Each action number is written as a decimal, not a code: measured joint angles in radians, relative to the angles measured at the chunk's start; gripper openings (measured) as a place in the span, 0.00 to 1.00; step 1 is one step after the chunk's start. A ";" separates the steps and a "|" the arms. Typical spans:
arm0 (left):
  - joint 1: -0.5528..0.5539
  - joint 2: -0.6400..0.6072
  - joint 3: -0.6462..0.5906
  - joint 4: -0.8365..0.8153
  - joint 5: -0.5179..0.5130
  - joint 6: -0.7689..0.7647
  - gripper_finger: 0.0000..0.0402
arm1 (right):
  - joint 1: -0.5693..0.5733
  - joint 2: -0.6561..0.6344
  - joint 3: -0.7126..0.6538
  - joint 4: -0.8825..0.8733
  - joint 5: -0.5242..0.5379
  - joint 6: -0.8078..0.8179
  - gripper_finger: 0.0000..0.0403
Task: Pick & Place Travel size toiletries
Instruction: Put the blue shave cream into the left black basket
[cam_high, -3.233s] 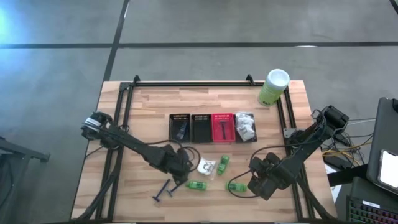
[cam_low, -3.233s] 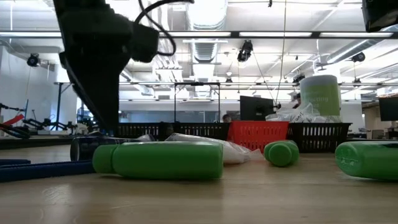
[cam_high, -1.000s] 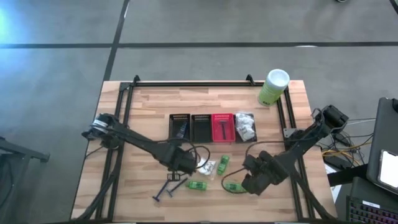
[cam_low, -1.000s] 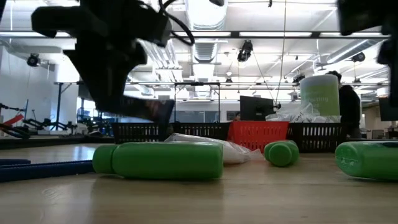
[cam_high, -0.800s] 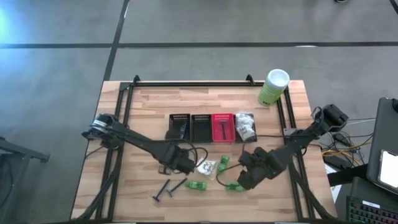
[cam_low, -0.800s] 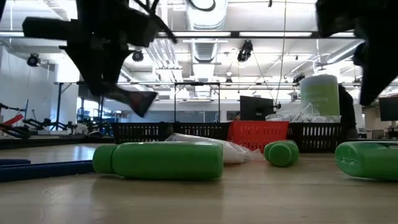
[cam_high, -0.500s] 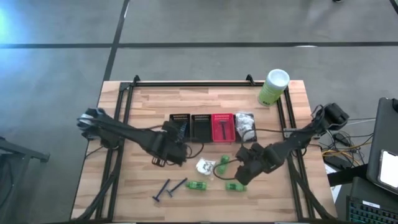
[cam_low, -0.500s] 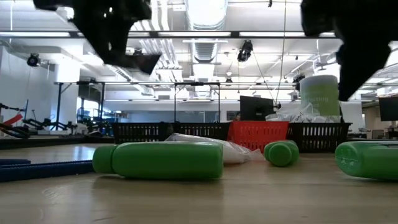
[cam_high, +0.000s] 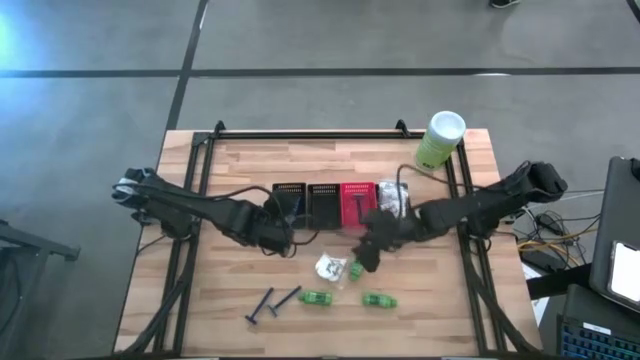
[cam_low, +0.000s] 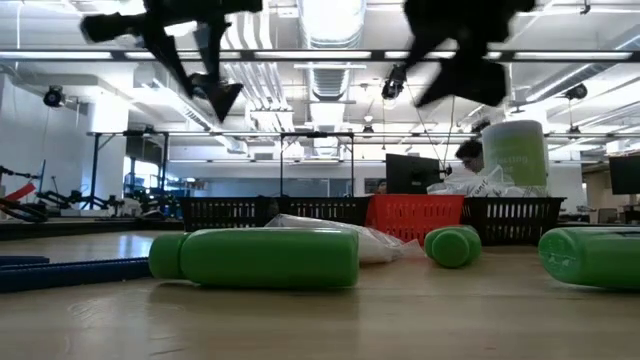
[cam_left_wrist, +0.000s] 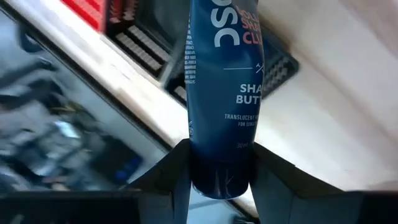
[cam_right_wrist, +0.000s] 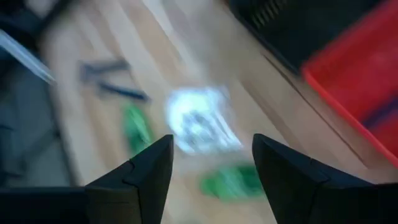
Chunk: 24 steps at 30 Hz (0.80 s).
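Next, my left gripper lets go of the dark blue tube inside the black basket (cam_high: 290, 204) (cam_left_wrist: 233, 46) farthest from the red basket.
My left gripper (cam_high: 277, 234) hovers just near of the leftmost black basket (cam_high: 289, 204), shut on a dark blue tube (cam_left_wrist: 221, 93) with white lettering. My right gripper (cam_high: 367, 250) is open and holds nothing, raised over the table's middle near a green bottle (cam_high: 355, 268) and a white crinkly packet (cam_high: 330, 267). Two more green bottles (cam_high: 318, 298) (cam_high: 379, 300) and two dark razor sticks (cam_high: 262, 308) (cam_high: 288, 296) lie flat nearer the near edge. In the right wrist view, the open fingers (cam_right_wrist: 130, 180) frame the packet (cam_right_wrist: 199, 121). My left gripper pinches the dark blue tube between its two fingers (cam_left_wrist: 177, 177) at one end (cam_left_wrist: 221, 168), the fingers lying along the tube. The tube is lifted clear of the table and reaches forward past the fingertips, seen high in the low view (cam_low: 222, 98).
A row of small baskets sits mid-table: two black, one red (cam_high: 358, 205) with a dark razor inside, and one (cam_high: 394, 203) filled with white packets. A pale-green canister (cam_high: 438, 140) stands at the far right corner. Bare wood (cam_high: 230, 300) lies near left.
My left gripper has risen with the dark blue tube and moved toward the far edge, to the leftmost black basket. My right gripper has lifted from the near right area and swung left and farther, over the table's middle. The bottles, packet and razors stayed put.
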 joint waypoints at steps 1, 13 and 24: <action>-0.001 0.003 0.000 0.023 -0.028 0.028 0.33 | -0.022 -0.002 0.000 0.048 -0.027 -0.001 0.53; -0.026 -0.068 0.006 0.289 -0.197 0.225 0.33 | -0.162 -0.002 0.000 0.414 -0.137 0.027 0.59; 0.093 -0.083 -0.100 0.226 -0.064 0.305 0.33 | -0.172 -0.002 0.000 0.387 -0.140 0.012 0.63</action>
